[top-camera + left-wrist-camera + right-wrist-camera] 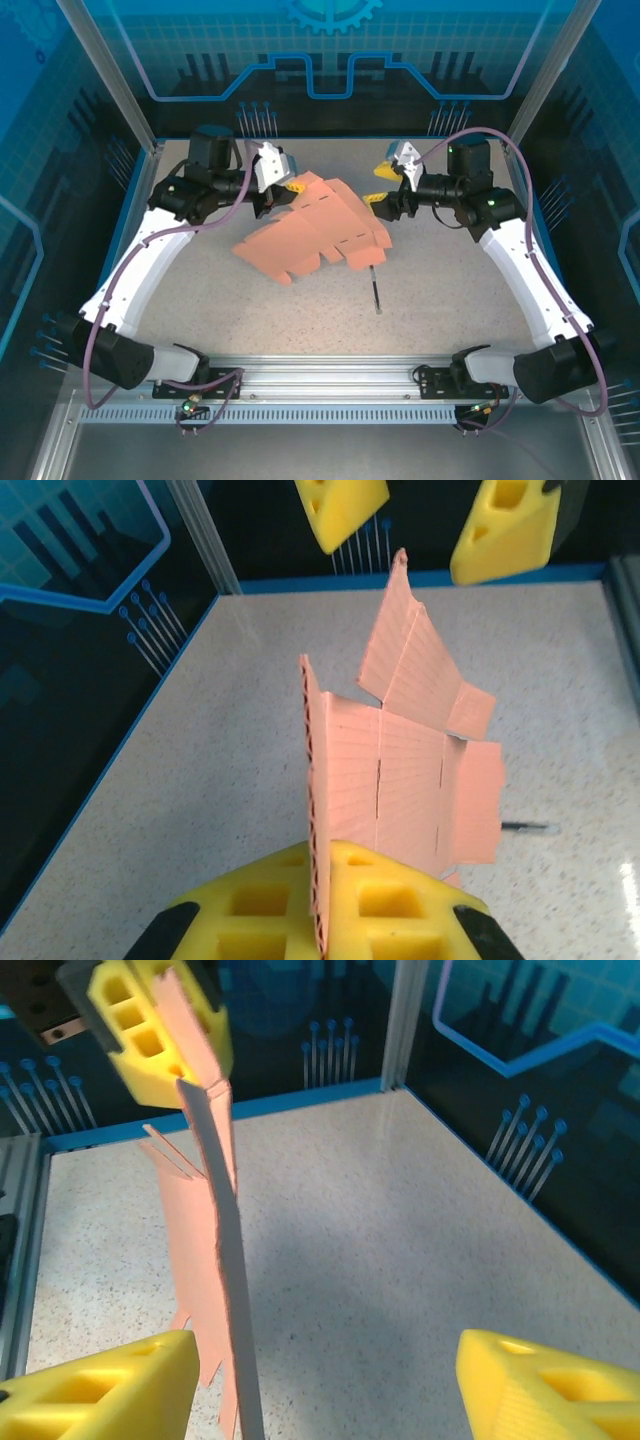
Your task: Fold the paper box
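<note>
The paper box is held tilted by my left gripper alone, so my right gripper needs to grab its free edge (236, 1295) before my left gripper takes a new grip and lays it flat.
The paper box (310, 230) is a salmon-pink flat blank with flaps, held tilted above the table's middle. My left gripper (283, 185) is shut on its upper left edge; in the left wrist view the yellow pads (322, 855) pinch the panel edge of the paper box (400, 770). My right gripper (378, 184) stands open at the blank's upper right corner. In the right wrist view its jaws (325, 1385) are wide apart, and the paper box's (200, 1240) edge passes close to the left finger (110, 1390) without being pinched.
A thin dark pen-like stick (375, 290) lies on the speckled table just below the blank, its stick end (525, 828) showing past the cardboard. Blue enclosure walls (140, 200) bound the table on both sides and at the back.
</note>
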Robot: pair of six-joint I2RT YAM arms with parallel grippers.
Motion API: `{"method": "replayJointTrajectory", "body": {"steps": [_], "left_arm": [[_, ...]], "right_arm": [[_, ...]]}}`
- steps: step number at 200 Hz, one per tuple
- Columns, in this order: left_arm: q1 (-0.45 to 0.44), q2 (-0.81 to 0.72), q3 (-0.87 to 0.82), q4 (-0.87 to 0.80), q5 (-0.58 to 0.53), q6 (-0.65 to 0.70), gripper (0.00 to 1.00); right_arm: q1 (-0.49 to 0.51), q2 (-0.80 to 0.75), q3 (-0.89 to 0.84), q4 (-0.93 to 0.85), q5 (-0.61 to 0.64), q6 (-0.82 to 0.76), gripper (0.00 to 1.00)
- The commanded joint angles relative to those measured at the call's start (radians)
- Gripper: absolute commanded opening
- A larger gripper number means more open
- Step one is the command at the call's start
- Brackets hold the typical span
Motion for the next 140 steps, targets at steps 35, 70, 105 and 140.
{"method": "replayJointTrajectory", "body": {"steps": [35, 70, 105, 140], "left_arm": [[0.023, -0.01, 0.013, 0.077, 0.148, -0.119, 0.0], [0.023, -0.006, 0.009, 0.084, 0.154, -0.123, 0.0], [0.023, -0.003, 0.003, 0.085, 0.144, -0.124, 0.0], [0.026, 0.005, -0.02, 0.095, 0.137, -0.125, 0.16]], "right_arm": [[-0.007, -0.036, -0.105, 0.063, -0.136, -0.026, 0.63], [-0.008, -0.05, -0.14, 0.096, -0.138, -0.015, 0.32], [-0.01, -0.048, -0.136, 0.098, -0.16, -0.011, 0.09], [-0.013, -0.053, -0.146, 0.105, -0.178, 0.009, 0.0]]}}
